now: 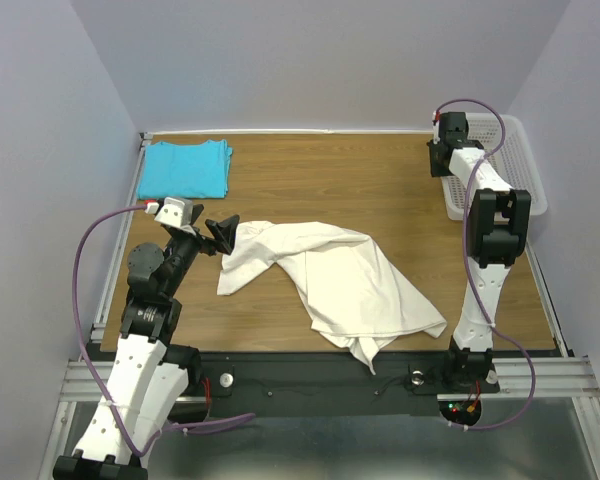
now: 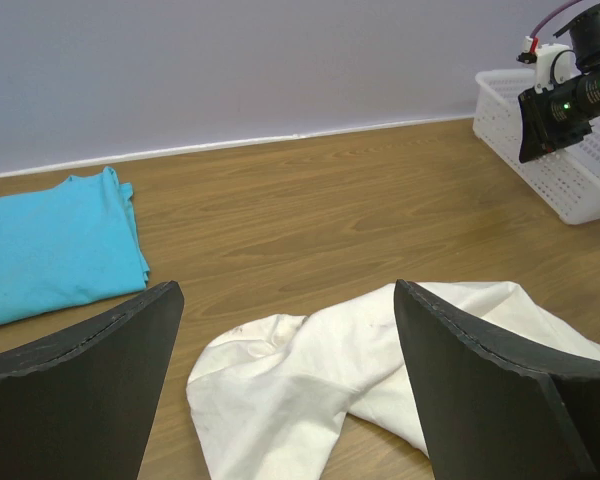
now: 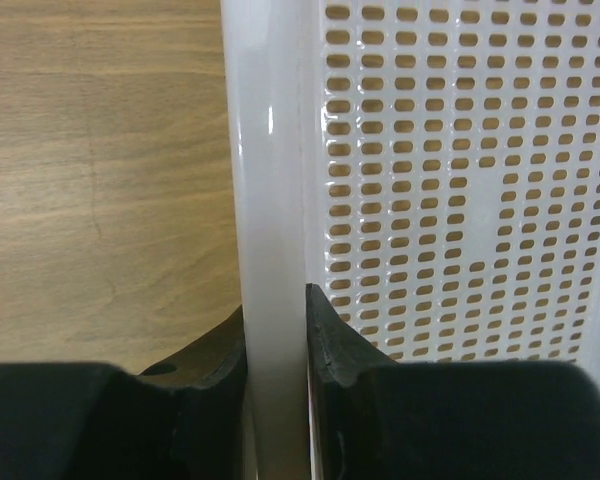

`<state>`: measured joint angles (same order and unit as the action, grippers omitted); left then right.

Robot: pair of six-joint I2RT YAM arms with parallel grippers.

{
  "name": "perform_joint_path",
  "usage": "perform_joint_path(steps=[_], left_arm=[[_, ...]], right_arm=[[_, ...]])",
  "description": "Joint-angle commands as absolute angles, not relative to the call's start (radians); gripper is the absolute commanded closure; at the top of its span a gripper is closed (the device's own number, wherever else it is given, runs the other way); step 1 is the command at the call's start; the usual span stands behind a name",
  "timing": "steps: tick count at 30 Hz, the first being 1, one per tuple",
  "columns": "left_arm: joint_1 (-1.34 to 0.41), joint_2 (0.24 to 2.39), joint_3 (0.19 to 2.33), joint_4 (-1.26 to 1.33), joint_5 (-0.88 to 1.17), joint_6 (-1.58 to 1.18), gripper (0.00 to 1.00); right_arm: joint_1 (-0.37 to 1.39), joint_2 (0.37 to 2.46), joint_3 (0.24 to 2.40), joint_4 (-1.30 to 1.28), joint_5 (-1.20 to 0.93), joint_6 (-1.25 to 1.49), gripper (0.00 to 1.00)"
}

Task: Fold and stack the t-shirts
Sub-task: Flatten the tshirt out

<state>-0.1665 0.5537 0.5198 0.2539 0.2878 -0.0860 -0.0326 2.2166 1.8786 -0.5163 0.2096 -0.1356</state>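
Observation:
The edge [image 1: 230,259] [image 2: 197,394] of the cream t-shirt, at its narrow end nearest the folded turquoise t-shirt, is the spot my left gripper needs to close on.
A cream t-shirt [image 1: 340,280] lies crumpled on the middle of the wooden table; it also shows in the left wrist view [image 2: 310,390]. A turquoise t-shirt [image 1: 185,167] lies folded at the far left corner and shows in the left wrist view [image 2: 50,255]. My left gripper [image 1: 222,234] is open and empty, high above the cream shirt's left end. My right gripper [image 1: 442,160] is at the far right, shut on the rim of the white perforated basket [image 3: 270,250], one jaw on each side of the wall.
The white perforated plastic basket [image 1: 520,165] stands at the far right edge of the table. Walls close the table at the back and both sides. Bare wood [image 1: 330,180] lies between the turquoise shirt and the basket.

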Motion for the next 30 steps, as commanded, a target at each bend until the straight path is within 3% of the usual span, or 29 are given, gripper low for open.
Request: perform_joint_path(steps=[1,12,17,20,23,28,30], left_arm=[[-0.169,0.551,0.523,0.308,0.301,-0.078,0.02],[-0.167,0.546,0.523,0.308,0.304,-0.078,0.02],[-0.167,0.566,0.525,0.308,0.308,-0.095,0.01],[-0.167,0.603,0.537,0.299,0.322,-0.097,0.01],[-0.167,0.638,0.54,0.295,0.363,-0.1,0.01],[-0.169,0.728,0.557,0.267,0.511,-0.055,0.05],[-0.179,0.785,0.577,0.247,0.486,-0.057,0.09]], right_arm=[[-0.037,2.224,1.927,-0.465,0.186,-0.156,0.7],[-0.037,2.133,1.884,-0.463,0.172,-0.284,0.34],[-0.022,1.922,1.797,-0.465,-0.08,-0.405,0.13],[0.026,1.813,1.763,-0.471,-0.123,-0.457,0.1],[0.047,1.734,1.692,-0.504,-0.294,-0.505,0.09],[0.064,1.602,1.467,-0.672,-0.89,-0.741,0.09],[0.095,1.52,1.366,-0.67,-0.945,-0.776,0.1]])
